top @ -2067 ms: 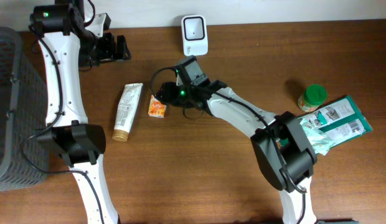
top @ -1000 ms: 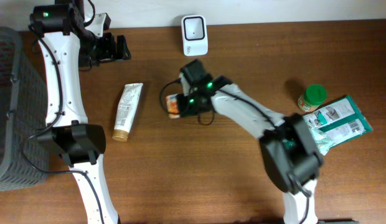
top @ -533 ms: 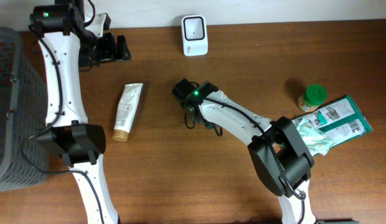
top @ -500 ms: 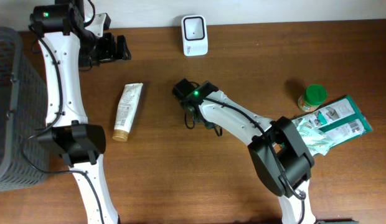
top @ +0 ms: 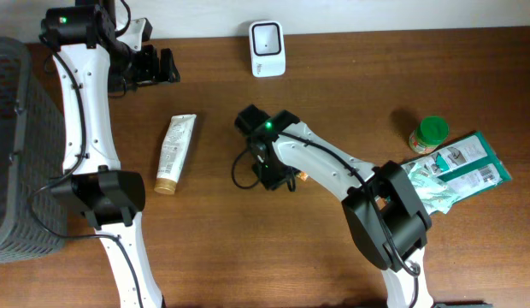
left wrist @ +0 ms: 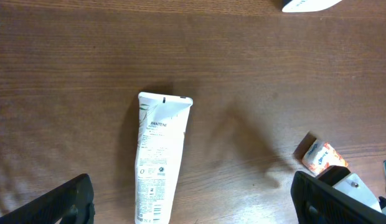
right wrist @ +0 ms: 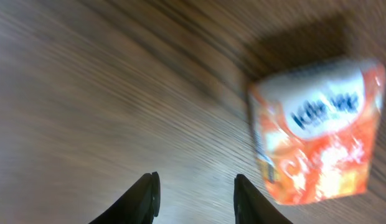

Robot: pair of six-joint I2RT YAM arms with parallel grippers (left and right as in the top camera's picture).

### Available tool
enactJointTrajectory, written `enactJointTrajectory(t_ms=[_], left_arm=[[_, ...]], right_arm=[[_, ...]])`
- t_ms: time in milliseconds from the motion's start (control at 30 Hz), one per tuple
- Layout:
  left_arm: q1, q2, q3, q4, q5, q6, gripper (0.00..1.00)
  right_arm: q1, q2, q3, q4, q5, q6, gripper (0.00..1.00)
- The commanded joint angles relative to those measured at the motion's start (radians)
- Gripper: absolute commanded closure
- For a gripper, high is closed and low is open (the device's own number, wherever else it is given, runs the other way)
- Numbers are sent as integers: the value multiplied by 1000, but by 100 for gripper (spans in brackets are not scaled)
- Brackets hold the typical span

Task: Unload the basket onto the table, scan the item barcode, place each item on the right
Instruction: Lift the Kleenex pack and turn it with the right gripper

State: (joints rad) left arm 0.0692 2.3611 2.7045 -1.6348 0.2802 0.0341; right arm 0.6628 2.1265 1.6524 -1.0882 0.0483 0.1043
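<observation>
The orange Kleenex tissue pack is outside my right gripper's open fingers; next I shift over, grip its end [right wrist: 322, 190] away from the logo, then lift it to scan.
A small orange Kleenex tissue packet [right wrist: 317, 130] lies flat on the wooden table. In the right wrist view it sits to the right of my right gripper [right wrist: 196, 199], which is open with only bare wood between its fingers. From overhead the right gripper [top: 272, 174] hides most of the packet [top: 303, 176]. The white barcode scanner [top: 267, 47] stands at the table's back edge. My left gripper [top: 160, 66] hovers open at the back left. In its own view the left gripper [left wrist: 193, 208] looks down on a white Pantene tube [left wrist: 160, 155] and the packet [left wrist: 320, 155].
The white tube [top: 173, 152] lies left of centre. A grey basket [top: 13, 145] stands at the left edge. At the right are a green-lidded jar [top: 429, 134], a green box [top: 466, 161] and a teal bag [top: 432, 190].
My right gripper carried the orange packet away from the tube toward the table's middle, set it down and opened its jaws. The left arm has not moved.
</observation>
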Motion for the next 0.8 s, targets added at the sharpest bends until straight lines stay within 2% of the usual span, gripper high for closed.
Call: enactJointTrajectory(t_ms=[0, 100, 200, 333, 600, 633, 767], left_arm=[[-3, -22, 13, -1, 11, 5, 1], [-3, -22, 13, -1, 11, 5, 1], [-3, -22, 13, -1, 11, 5, 1], [-3, -22, 13, -1, 11, 5, 1], [-3, -22, 13, -1, 11, 5, 1], [-3, -22, 13, -1, 11, 5, 1], [-3, -22, 13, -1, 11, 5, 1]], right_arm=[[-26, -72, 91, -22, -92, -10, 63], [-118, -114, 141, -65, -97, -13, 60], [-269, -109, 120, -92, -278, -164, 60], [-386, -45, 40, -86, -446, -267, 61], [-435, 48, -9, -27, -509, -299, 62], [-435, 56, -12, -11, -508, -299, 65], [-435, 98, -27, 16, -508, -299, 66]])
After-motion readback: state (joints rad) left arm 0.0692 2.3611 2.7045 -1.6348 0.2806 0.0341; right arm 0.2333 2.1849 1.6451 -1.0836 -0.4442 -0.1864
